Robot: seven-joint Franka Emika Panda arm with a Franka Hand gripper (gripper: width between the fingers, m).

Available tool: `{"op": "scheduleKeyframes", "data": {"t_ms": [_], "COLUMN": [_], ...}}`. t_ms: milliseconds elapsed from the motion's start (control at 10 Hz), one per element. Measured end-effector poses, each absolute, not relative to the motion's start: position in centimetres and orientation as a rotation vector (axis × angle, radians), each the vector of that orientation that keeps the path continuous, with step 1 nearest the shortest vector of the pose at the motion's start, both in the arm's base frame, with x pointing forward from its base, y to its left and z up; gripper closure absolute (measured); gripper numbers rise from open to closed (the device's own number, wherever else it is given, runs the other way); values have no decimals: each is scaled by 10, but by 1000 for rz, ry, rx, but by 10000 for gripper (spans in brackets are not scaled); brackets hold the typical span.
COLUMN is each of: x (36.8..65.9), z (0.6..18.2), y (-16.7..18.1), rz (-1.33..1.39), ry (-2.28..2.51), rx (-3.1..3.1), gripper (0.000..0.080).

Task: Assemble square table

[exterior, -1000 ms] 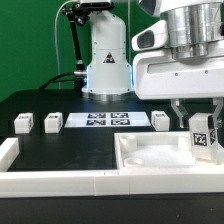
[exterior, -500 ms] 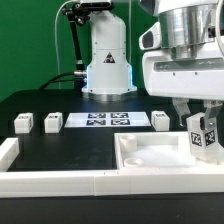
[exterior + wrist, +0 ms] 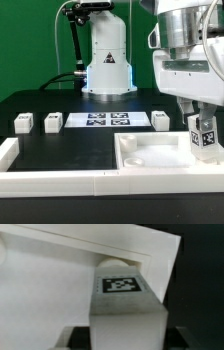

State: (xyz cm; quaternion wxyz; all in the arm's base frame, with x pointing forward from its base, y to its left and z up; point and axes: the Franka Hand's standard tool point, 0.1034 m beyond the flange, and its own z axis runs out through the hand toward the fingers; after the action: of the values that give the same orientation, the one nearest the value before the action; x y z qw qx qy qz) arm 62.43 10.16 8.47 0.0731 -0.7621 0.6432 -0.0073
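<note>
My gripper sits crooked to the slab's edge, so I will open it, turn it back square, and grip the white block leg (image 3: pixel 208 143) to screw it further.
The square slab (image 3: pixel 150 158) lies rim-up at the exterior view's lower right. My gripper (image 3: pixel 204 122) is shut on a white block leg (image 3: pixel 205 140) with a tag and holds it upright over the slab's right part. In the wrist view the leg (image 3: pixel 125 308) runs out from between my dark fingers (image 3: pixel 80 336), and its far end sits by a corner of the slab's rim (image 3: pixel 130 252). Whether the leg touches the slab cannot be told. Three more legs lie on the black table: two at the left (image 3: pixel 22 122) (image 3: pixel 52 122) and one (image 3: pixel 161 119) behind the slab.
The marker board (image 3: pixel 108 120) lies flat at the middle back. A long white rail (image 3: pixel 60 181) runs along the front edge and turns up the left side (image 3: pixel 8 150). The robot's base (image 3: pixel 107 60) stands on the back part of the table.
My hand has turned in place with the leg in it. The slab and the other legs have not moved.
</note>
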Motion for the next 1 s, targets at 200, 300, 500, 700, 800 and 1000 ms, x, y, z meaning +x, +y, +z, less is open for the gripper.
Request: {"op": "scheduleKeyframes", "data": {"t_ms": [200, 300, 500, 700, 800, 1000], "x": [623, 623, 624, 624, 625, 627], "z": [84, 83, 83, 84, 85, 85], "y": [103, 105, 101, 103, 104, 104], "rz": [-5, -6, -20, -39, -59, -96], "ry": [1984, 1956, 1772, 1573, 1411, 1185], "rx": [-2238, -2262, -2404, -2540, -2631, -2739], "gripper": [417, 282, 180, 156, 151, 150]}}
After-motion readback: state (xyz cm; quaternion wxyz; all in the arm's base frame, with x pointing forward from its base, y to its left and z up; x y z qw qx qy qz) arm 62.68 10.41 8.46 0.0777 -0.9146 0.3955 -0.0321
